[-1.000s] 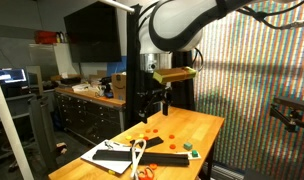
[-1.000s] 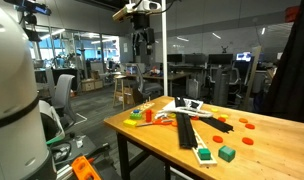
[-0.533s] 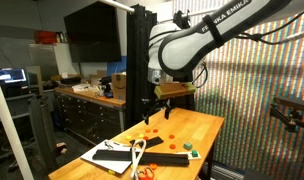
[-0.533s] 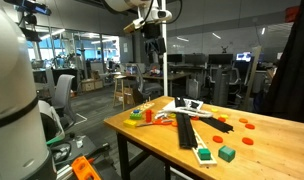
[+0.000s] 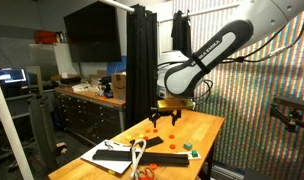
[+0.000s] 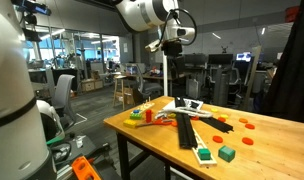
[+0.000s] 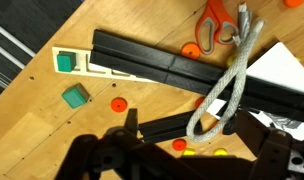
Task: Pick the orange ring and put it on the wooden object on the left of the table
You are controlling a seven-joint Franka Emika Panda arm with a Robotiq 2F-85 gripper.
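Next, I will move my gripper to the orange ring nearest the green block and close it on the orange ring's sides (image 5: pixel 172 147) (image 7: pixel 118 104).
My gripper (image 5: pixel 164 115) hangs open and empty above the wooden table (image 5: pixel 207 128); it also shows in an exterior view (image 6: pixel 172 48). In the wrist view its dark fingers (image 7: pixel 127 122) stand apart at the bottom edge, gripper (image 7: pixel 197 150). Several small orange-red round pieces lie on the table below: one (image 7: pixel 179 145) between the fingers, one (image 7: pixel 118 103) to the left, one (image 7: pixel 191 50) by the scissors. I cannot tell which is the orange ring. I cannot make out the wooden object.
Black bars (image 7: pixel 157 68), a white rope loop (image 7: pixel 230 75), orange scissors (image 7: pixel 217 22), a green block (image 7: pixel 75 95) and a white holder with a green piece (image 7: pixel 64 62) lie on the table. Two yellow bits (image 7: pixel 220 152) sit under the gripper. A workbench (image 5: pixel 92 100) stands behind.
The arm has swung down and the gripper has come lower toward the table and further over it. Nothing on the table has moved.
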